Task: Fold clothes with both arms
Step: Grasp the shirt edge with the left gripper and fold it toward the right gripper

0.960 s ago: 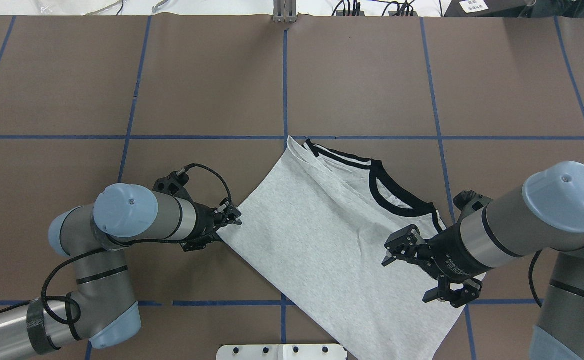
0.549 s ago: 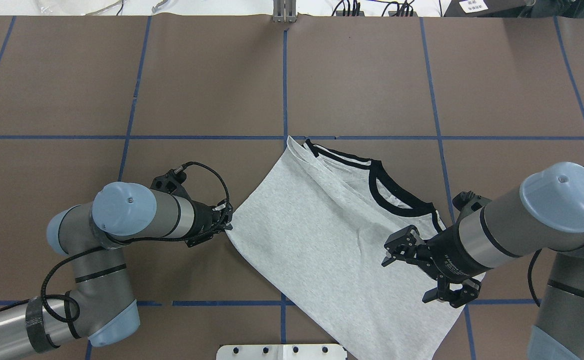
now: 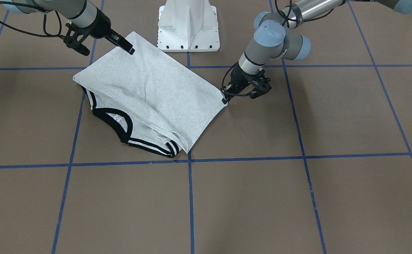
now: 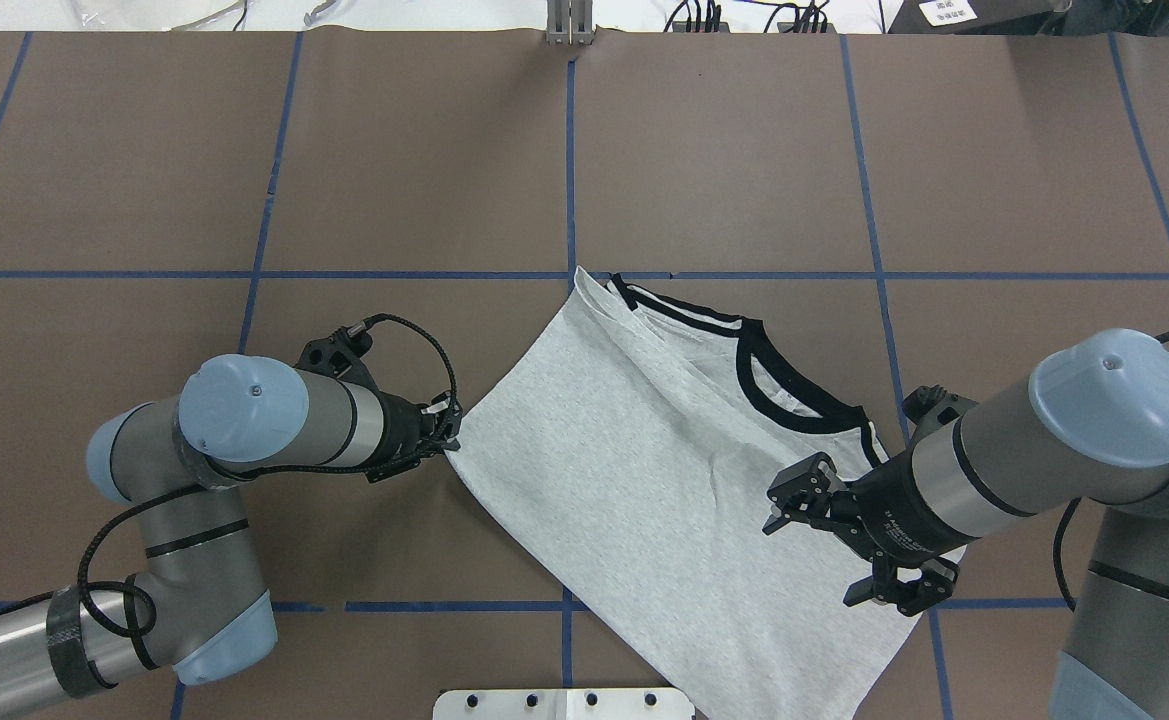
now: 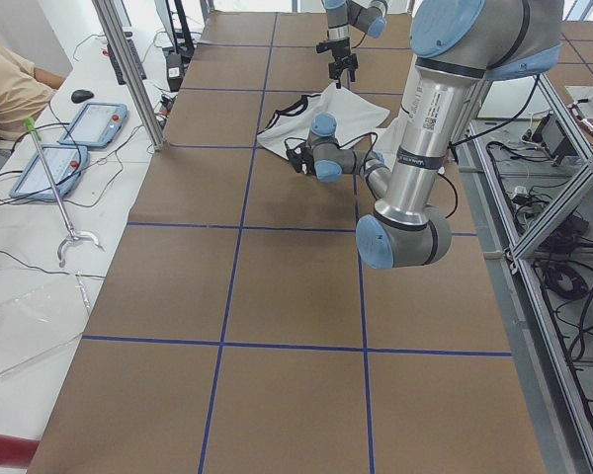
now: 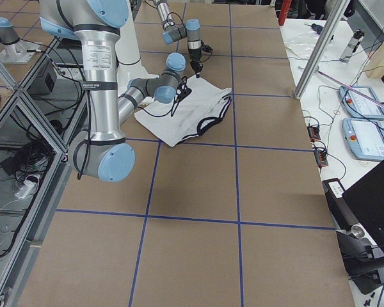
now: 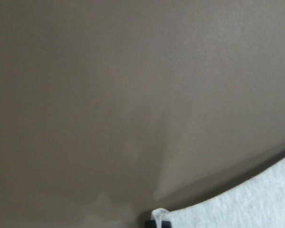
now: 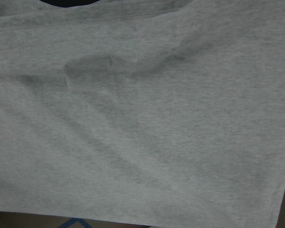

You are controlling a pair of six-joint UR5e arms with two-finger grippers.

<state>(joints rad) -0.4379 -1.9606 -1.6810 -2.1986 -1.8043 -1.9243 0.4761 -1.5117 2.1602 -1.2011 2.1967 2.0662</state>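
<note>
Next, my left gripper lets go of the T-shirt's corner on the bare table (image 3: 243, 212) past the blue tape line farthest from the pedestal base.
The light grey T-shirt (image 4: 644, 480) lies folded on the brown table, its black collar (image 4: 794, 395) and black shoulder stripes (image 4: 679, 312) at the far side. The printed front is hidden. It also shows in the front view (image 3: 149, 95) and fills the right wrist view (image 8: 142, 123). My left gripper (image 4: 449, 437) is low at the shirt's left corner and shut on it, as the front view (image 3: 225, 99) shows; the left wrist view shows a bit of cloth at a fingertip (image 7: 158, 222). My right gripper (image 4: 810, 560) is open above the shirt's right part (image 3: 109, 53) and holds nothing.
The white pedestal base (image 3: 188, 24) stands at the robot's edge of the table, close behind the shirt. Blue tape lines (image 4: 569, 150) divide the brown surface. Operator tablets (image 5: 94, 123) and cables lie on a side bench beyond the table's far edge.
My left gripper has shifted a little left and away from the robot at the shirt's corner, and that corner has moved with it. The right gripper has barely moved.
</note>
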